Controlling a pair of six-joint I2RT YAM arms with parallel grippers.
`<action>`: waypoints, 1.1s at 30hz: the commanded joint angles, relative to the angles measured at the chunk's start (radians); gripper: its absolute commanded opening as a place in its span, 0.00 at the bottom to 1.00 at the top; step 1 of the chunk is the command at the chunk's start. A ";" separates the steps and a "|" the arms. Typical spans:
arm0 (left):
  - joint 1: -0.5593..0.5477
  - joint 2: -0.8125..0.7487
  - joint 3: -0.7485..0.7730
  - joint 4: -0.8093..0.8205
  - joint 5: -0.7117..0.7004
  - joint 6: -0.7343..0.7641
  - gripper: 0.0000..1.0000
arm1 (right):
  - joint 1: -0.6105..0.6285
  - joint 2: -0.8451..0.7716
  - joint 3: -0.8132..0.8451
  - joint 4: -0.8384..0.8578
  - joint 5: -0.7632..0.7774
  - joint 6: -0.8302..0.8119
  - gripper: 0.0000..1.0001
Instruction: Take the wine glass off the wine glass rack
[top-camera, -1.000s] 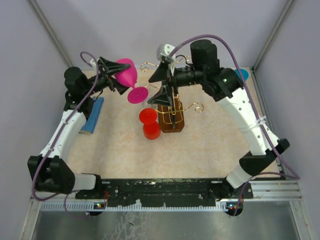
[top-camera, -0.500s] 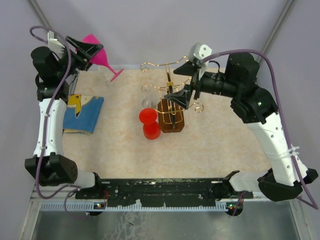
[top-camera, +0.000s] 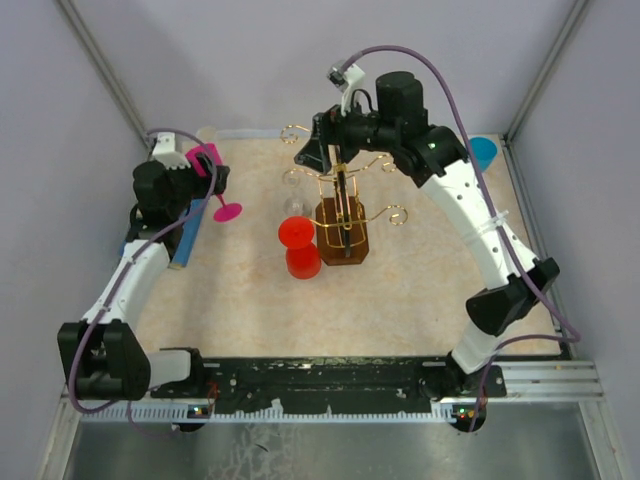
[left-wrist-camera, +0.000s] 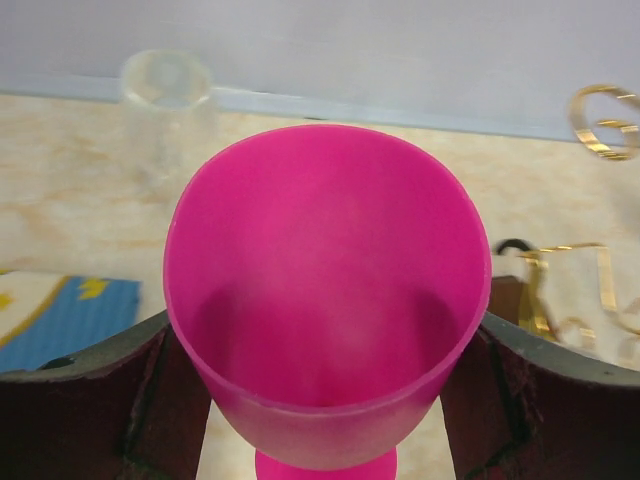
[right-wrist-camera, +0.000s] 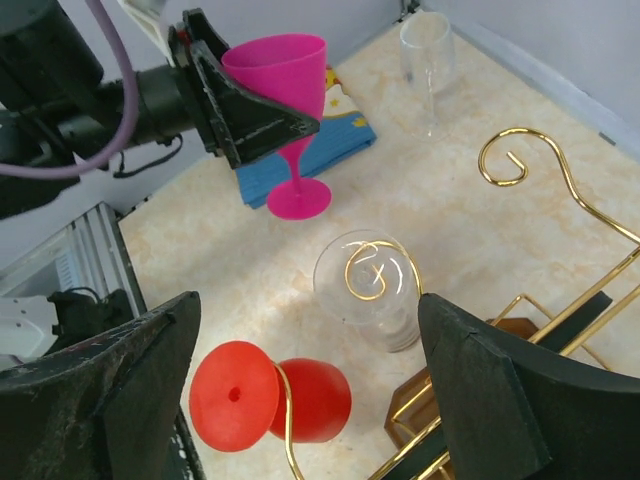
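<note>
My right gripper closes next on the foot (top-camera: 296, 181) (right-wrist-camera: 368, 278) of the clear wine glass that hangs from the gold rack beside the red wine glass.
My left gripper (top-camera: 203, 166) is shut on the bowl of a pink wine glass (top-camera: 226, 209) and holds it upright over the left of the table, foot clear of the surface. In the left wrist view the bowl (left-wrist-camera: 325, 300) fills the space between the fingers (left-wrist-camera: 80, 400). The gold wire wine glass rack (top-camera: 342, 215) stands mid-table on its brown base. A red wine glass (right-wrist-camera: 270, 395) and a clear one (right-wrist-camera: 370, 290) hang upside down from its arms. My right gripper (right-wrist-camera: 310, 370) is open and empty above them, over the rack's top (top-camera: 318, 150).
A blue cloth (top-camera: 185, 235) lies under the left arm. A clear glass (right-wrist-camera: 425, 50) stands at the back left edge. A blue object (top-camera: 483, 150) sits at the back right corner. Grey walls close in the table.
The left arm carried the pink glass from beside the rack up to the far left, then down over the table's left. The right arm pulled off to the right, then came back above the rack.
</note>
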 joint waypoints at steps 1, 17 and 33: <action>-0.031 0.027 -0.071 0.255 -0.215 0.204 0.74 | -0.005 -0.031 0.037 0.106 -0.023 0.087 0.90; -0.054 0.306 -0.240 0.860 -0.333 0.251 0.74 | -0.052 0.077 0.118 0.071 -0.061 0.113 0.86; -0.065 0.454 -0.312 1.012 -0.393 0.215 0.74 | -0.059 0.174 0.225 0.034 -0.100 0.134 0.82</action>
